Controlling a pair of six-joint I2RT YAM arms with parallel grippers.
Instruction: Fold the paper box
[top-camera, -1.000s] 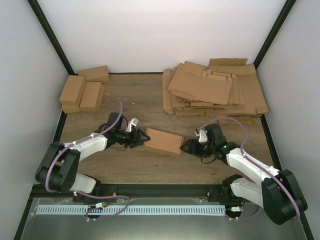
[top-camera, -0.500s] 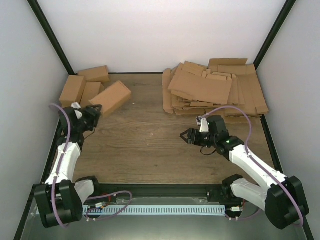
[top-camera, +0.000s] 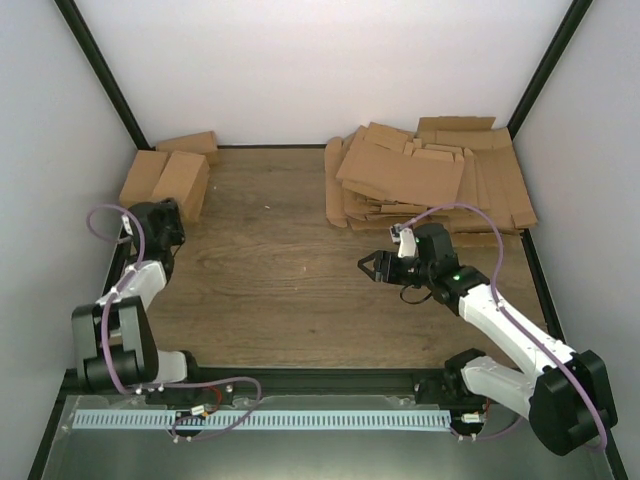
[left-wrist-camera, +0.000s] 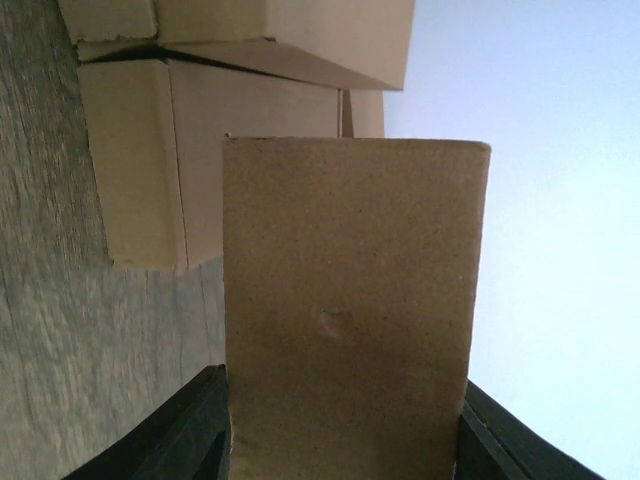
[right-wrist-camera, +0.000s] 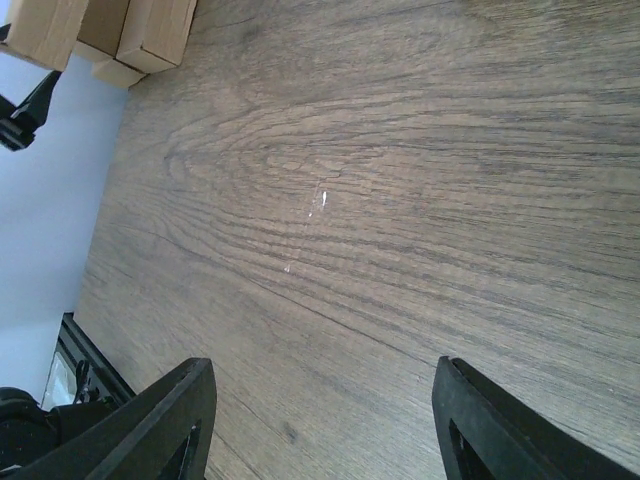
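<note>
My left gripper has a place for the brown paper box, now held above and short of its spot among the other folded boxes. It will let go of it on the lower box (top-camera: 185, 172) (left-wrist-camera: 262, 160) beside the corner box.
A folded brown paper box (top-camera: 182, 180) is held at the back left, against the other folded boxes. My left gripper (top-camera: 163, 217) is shut on its near end. In the left wrist view the box (left-wrist-camera: 345, 290) fills the space between the black fingers (left-wrist-camera: 195, 430), with my left gripper (left-wrist-camera: 340, 425) clamped on its sides. My right gripper (top-camera: 372, 268) is open and empty over bare wood at centre right. In the right wrist view my right gripper (right-wrist-camera: 335, 420) has only tabletop between its jaws.
Several more folded boxes (top-camera: 145, 176) (top-camera: 192, 143) lie in the back left corner, also in the left wrist view (left-wrist-camera: 150, 190). A large pile of flat cardboard blanks (top-camera: 425, 175) covers the back right. Walls enclose the table on the left, back and right.
My left arm has swung the folded box from the table's middle to the back left pile. My right gripper has let go of the box and lifted slightly, staying open.
</note>
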